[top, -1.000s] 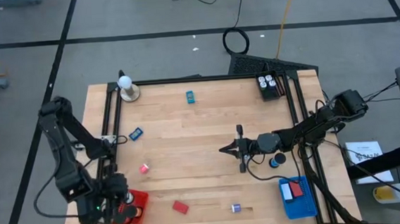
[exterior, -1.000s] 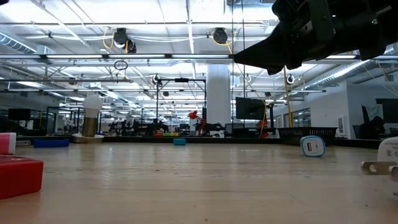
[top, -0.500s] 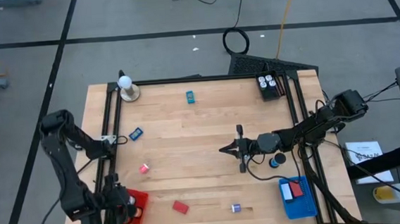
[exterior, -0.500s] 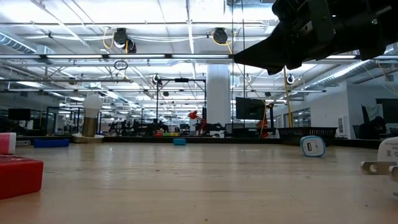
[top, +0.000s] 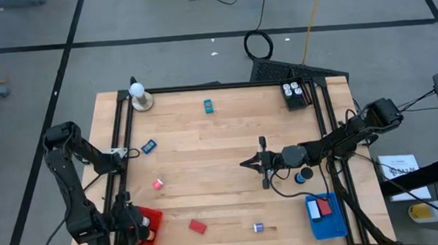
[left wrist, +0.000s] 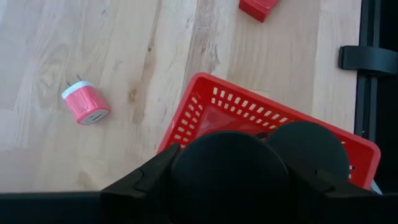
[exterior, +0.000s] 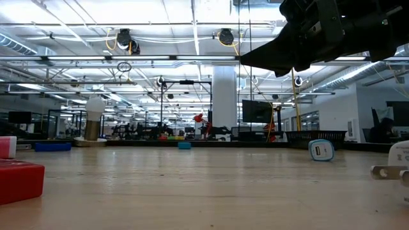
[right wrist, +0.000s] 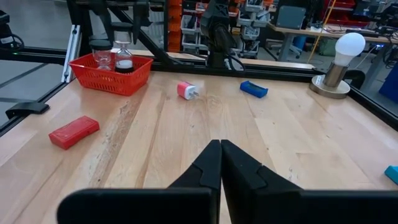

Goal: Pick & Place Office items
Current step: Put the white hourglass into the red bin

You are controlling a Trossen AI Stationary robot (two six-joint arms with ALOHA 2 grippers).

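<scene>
The robot's left gripper needs to release the white hourglass, now between its fingers over the basket, inside the red mesh basket (top: 141, 230) (left wrist: 210, 167), next to the other hourglass.
My left gripper (top: 136, 223) hangs over the red mesh basket (left wrist: 205, 109) at the table's near left corner, its fingers on either side of the white hourglass. A second hourglass stands in the basket beside it. My right gripper (top: 247, 164) is shut and hovers above the table's middle, touching nothing. Lying flat on the wood are a pink plug (top: 158, 184), a red block (top: 198, 227), a blue block (top: 149, 146), a teal block (top: 208, 105), a purple bit (top: 258, 227) and a blue-and-white plug (top: 305, 175). My left gripper comes from above, pointing down, with one finger (left wrist: 152, 177) on each side of the white hourglass's top (left wrist: 230, 162). The place of contact is the white hourglass's black top. It sits upright over the red basket; I cannot tell whether its bottom rests in the basket.
A blue mesh basket (top: 340, 226) with red and white pieces sits at the near right corner. A white light bulb on a tan base (top: 138, 97) stands at the far left corner, a black box (top: 295, 92) at the far right. Black rails (top: 119, 137) run along both sides.
My left arm's elbow has moved toward the table's near edge, while its gripper has stayed over the red basket.
</scene>
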